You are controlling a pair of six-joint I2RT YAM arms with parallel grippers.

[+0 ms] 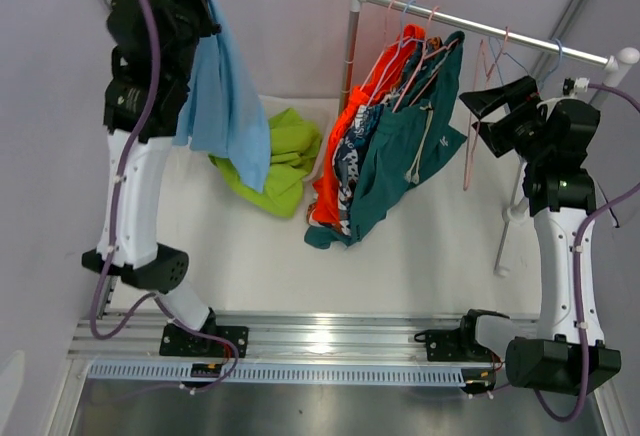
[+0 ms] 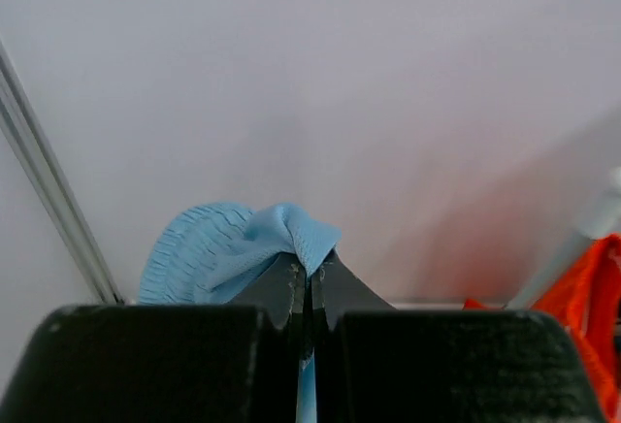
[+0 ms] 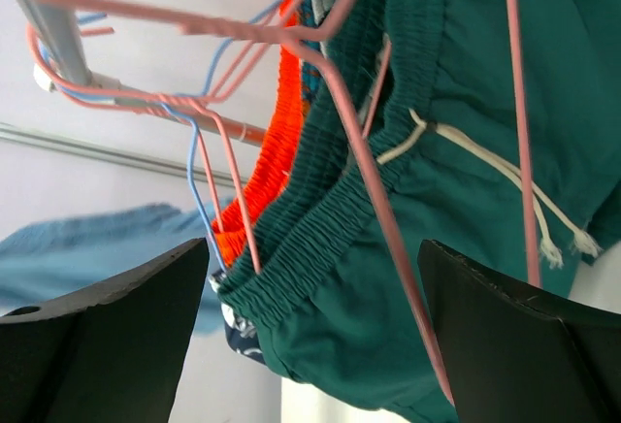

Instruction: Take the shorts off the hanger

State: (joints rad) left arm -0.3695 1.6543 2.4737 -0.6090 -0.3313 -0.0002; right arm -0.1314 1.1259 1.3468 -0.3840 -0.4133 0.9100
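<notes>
The slanting arm [image 1: 423,51] [image 3: 232,156] of the dark teal shorts' pink hanger, just below its hook, is the next place my right gripper needs to go to and close on.
High at the back left, my left gripper [image 1: 205,1] is shut on the light blue shorts [image 1: 225,96], which hang down from it. In the left wrist view the blue fabric [image 2: 209,248] bunches over the closed fingertips [image 2: 291,282]. Lime green shorts [image 1: 280,161] lie in the white bin, draped over its edge. Dark teal shorts [image 1: 400,166], printed shorts [image 1: 350,161] and orange shorts [image 1: 335,171] hang on hangers from the rail [image 1: 480,26]. My right gripper [image 1: 490,106] stands open just right of them. Its wrist view shows the teal waistband [image 3: 320,219] and a pink hanger wire [image 3: 378,200] between the fingers, untouched.
Empty pink and blue hangers [image 1: 470,136] dangle on the rail near my right gripper. The rail's white upright posts stand at the back centre [image 1: 352,46] and at the right [image 1: 512,216]. Grey walls close in the back and both sides.
</notes>
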